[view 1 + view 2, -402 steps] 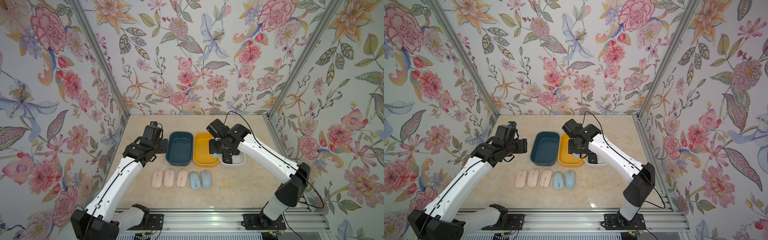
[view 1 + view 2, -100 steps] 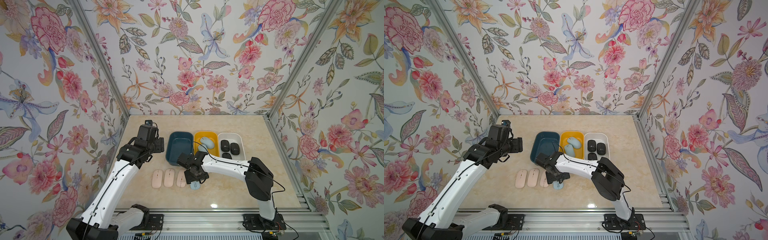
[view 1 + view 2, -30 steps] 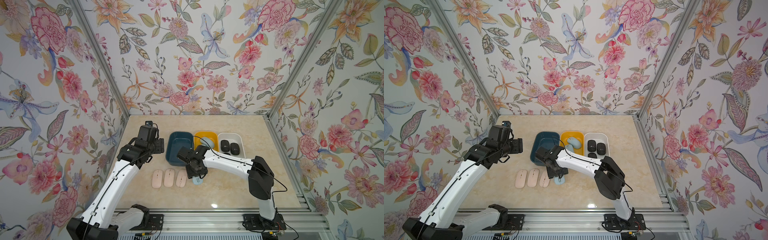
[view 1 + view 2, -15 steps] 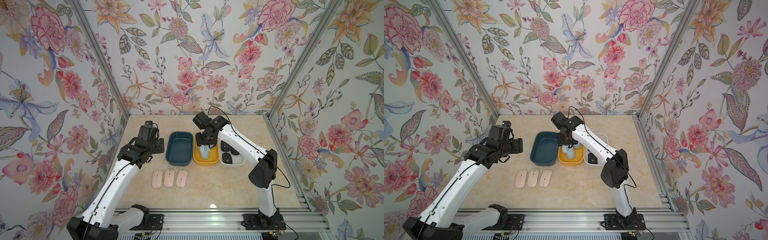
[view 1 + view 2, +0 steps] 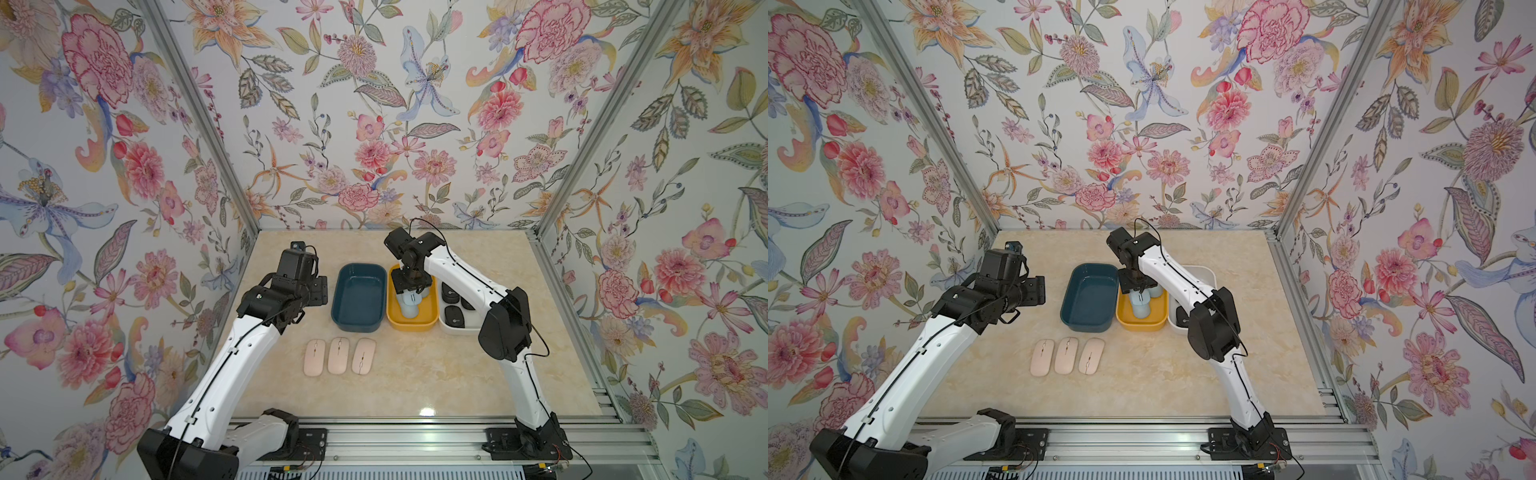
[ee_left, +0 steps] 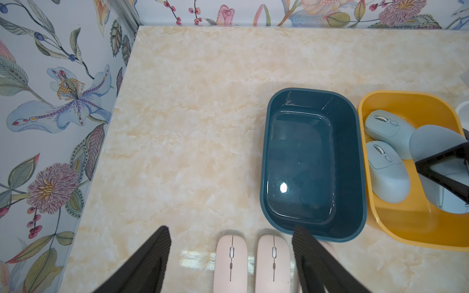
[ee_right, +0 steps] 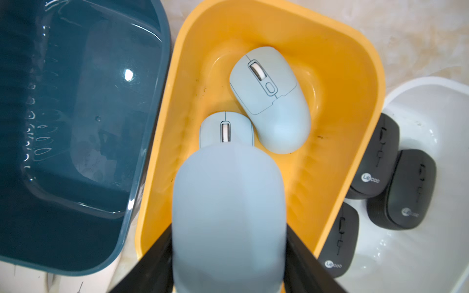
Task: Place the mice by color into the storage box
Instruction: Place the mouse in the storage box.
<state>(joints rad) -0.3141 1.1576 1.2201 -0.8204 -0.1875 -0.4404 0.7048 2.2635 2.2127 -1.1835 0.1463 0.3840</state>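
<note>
Next, I close my left gripper on the middle sides of the pink mouse (image 5: pixel 314 357) (image 6: pixel 231 271) at the end of the row farthest from the yellow storage box.
My right gripper (image 7: pixel 228 234) is shut on a light blue mouse (image 7: pixel 228 210) and holds it low over the yellow storage box (image 5: pixel 412 326). Two more blue mice (image 7: pixel 272 101) (image 7: pixel 225 129) lie inside that box. Three black mice (image 7: pixel 375 157) (image 7: pixel 403 190) (image 7: pixel 340 238) lie in the white box (image 5: pixel 457 331). The dark teal box (image 5: pixel 358 298) holds nothing. Three pink mice (image 5: pixel 316 358) (image 5: pixel 340 355) (image 5: pixel 364 356) lie in a row on the table in front of it. My left gripper (image 6: pixel 231 228) hangs open and empty above the table, left of the teal box.
The three boxes stand side by side at mid-table, touching. Flowered walls with metal posts (image 5: pixel 199 120) close in the left, back and right sides. The marble tabletop (image 5: pixel 449 374) runs to a metal rail along the front edge.
The right gripper carried the blue mouse from the table beside the pink mice up and back over the yellow box. The left arm stayed still.
</note>
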